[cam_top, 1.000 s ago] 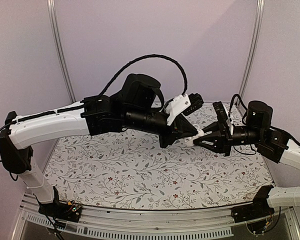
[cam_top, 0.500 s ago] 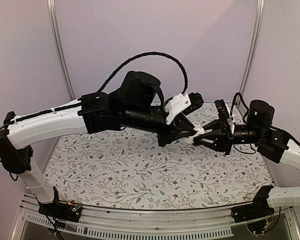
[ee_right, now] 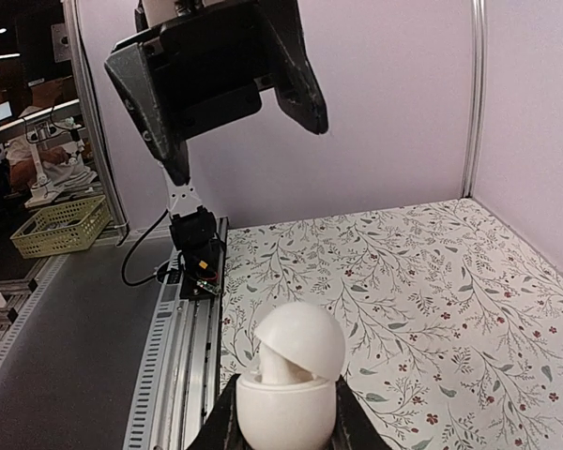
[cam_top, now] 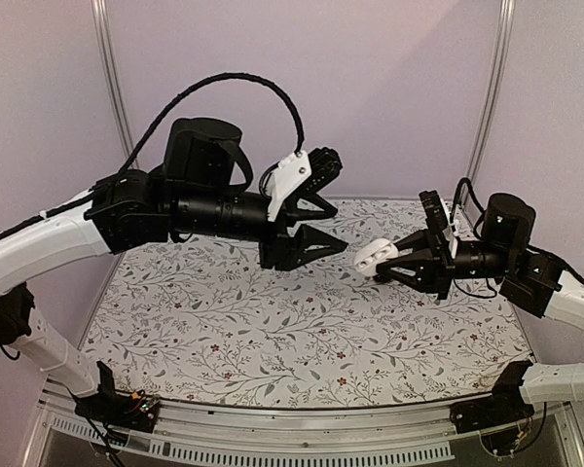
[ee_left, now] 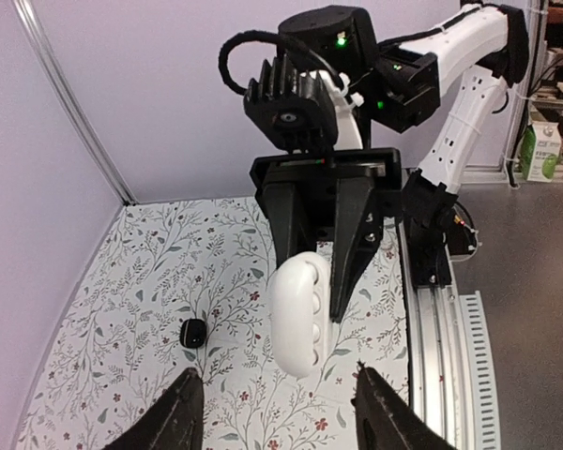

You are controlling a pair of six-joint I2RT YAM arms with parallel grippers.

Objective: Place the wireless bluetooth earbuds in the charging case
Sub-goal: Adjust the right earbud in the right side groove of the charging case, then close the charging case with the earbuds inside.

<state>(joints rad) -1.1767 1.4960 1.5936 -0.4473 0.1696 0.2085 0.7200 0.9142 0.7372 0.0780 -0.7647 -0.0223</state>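
The charging case's domed lid is tipped open above its base in my right gripper, so next my left gripper closes around the charging case [cam_top: 374,256] and presses the lid shut.
My right gripper [cam_top: 391,264] is shut on the base of the white charging case [cam_top: 373,255], held above the mat. In the right wrist view the case [ee_right: 283,412] sits between my fingers [ee_right: 220,427] with its domed lid [ee_right: 300,337] tipped open. The left wrist view shows the case [ee_left: 298,314] edge-on, with round sockets along its right side. One small black block [ee_left: 194,332] lies on the mat to the left below the case. My left gripper [cam_top: 339,230] hangs open and empty, apart from the case, to its left. No other block shows.
A floral mat [cam_top: 273,321] covers the table, with pale walls at the back and both sides. A metal rail [cam_top: 273,428] runs along the near edge. In the right wrist view, the left gripper [ee_right: 216,84] looms high over the case.
My left gripper has opened, let go at the case, and drawn back to the left and up. The right gripper has kept hold of the case in nearly the same place.
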